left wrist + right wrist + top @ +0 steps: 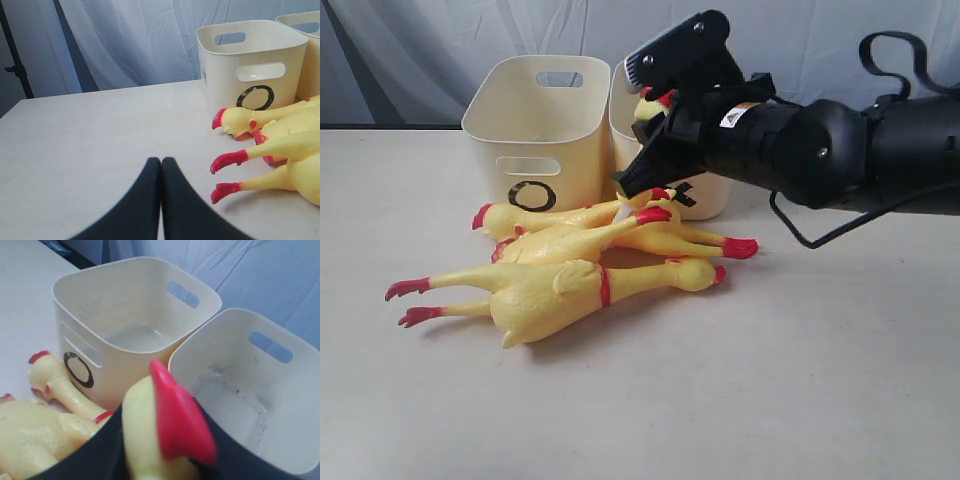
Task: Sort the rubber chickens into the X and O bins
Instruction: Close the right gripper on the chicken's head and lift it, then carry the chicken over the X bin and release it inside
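The robot's right gripper needs to release the rubber chicken, held just in front of the X bin, inside the empty X bin (680, 160) (225, 407), just behind the front side of the bin.
My right gripper (638, 170) is shut on a rubber chicken's neck just in front of the X bin (708, 196). The yellow head with its red comb (175, 415) pokes out between the black fingers (97, 445), beside the X bin's rim (210, 327). The largest chicken (560, 292) lies in front on the table. Another chicken (535, 218) lies behind it, its head (46, 371) by the O bin (535, 130). Both bins look empty inside. My left gripper (161, 161) is shut on nothing, low over the table, left of the red feet (227, 162) and the O bin (250, 55).
The two bins stand side by side at the back of the pale table (770, 380). A grey-blue cloth backdrop (420, 50) hangs behind. The right arm's black body and its cable (820, 150) stretch in from the right.
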Robot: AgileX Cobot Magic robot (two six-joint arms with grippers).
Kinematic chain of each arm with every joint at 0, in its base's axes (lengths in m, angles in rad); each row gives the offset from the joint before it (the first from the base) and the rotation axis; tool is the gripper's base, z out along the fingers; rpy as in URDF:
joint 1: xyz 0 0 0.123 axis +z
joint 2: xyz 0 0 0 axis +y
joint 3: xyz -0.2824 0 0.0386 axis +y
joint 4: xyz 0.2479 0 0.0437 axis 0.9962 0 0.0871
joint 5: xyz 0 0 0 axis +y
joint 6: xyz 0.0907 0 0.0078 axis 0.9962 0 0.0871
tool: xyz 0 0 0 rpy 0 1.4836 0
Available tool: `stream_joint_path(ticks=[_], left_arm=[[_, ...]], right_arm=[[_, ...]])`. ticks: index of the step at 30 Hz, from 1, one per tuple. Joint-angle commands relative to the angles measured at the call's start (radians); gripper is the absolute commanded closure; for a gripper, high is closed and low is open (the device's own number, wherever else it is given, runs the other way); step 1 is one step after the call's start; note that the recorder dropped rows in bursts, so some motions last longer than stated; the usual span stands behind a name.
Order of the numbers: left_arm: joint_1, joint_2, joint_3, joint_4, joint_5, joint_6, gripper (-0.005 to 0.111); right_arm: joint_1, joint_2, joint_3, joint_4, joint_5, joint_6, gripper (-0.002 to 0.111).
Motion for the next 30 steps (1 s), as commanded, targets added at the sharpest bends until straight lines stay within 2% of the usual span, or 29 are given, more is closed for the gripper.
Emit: stream_joint_path(ticks=[1, 12, 18, 24, 30], left_arm=[[0.001, -0.006, 0.005, -0.006, -0.014, -0.003, 0.107], [0.001, -0.006, 0.005, -0.006, -0.014, -0.003, 0.107], [0.001, -0.006, 0.005, -0.006, -0.014, -0.003, 0.107], [0.001, -0.006, 0.005, -0.006, -0.014, -0.003, 0.107], [0.001, -0.006, 0.005, -0.006, -0.014, -0.003, 0.107]], right_arm=[[-0.001, -0.070, -0.004, 0.000, 0.024, -0.002, 0.109], [-0.001, -0.240, -0.004, 0.000, 0.031, -0.002, 0.109], [-0.001, -0.255, -0.004, 0.002, -0.170, -0.002, 0.109], [-0.001, -0.183, -0.004, 0.062, -0.297, -0.032, 0.109], [-0.001, -0.055, -0.004, 0.203, -0.609, -0.119, 0.109]])
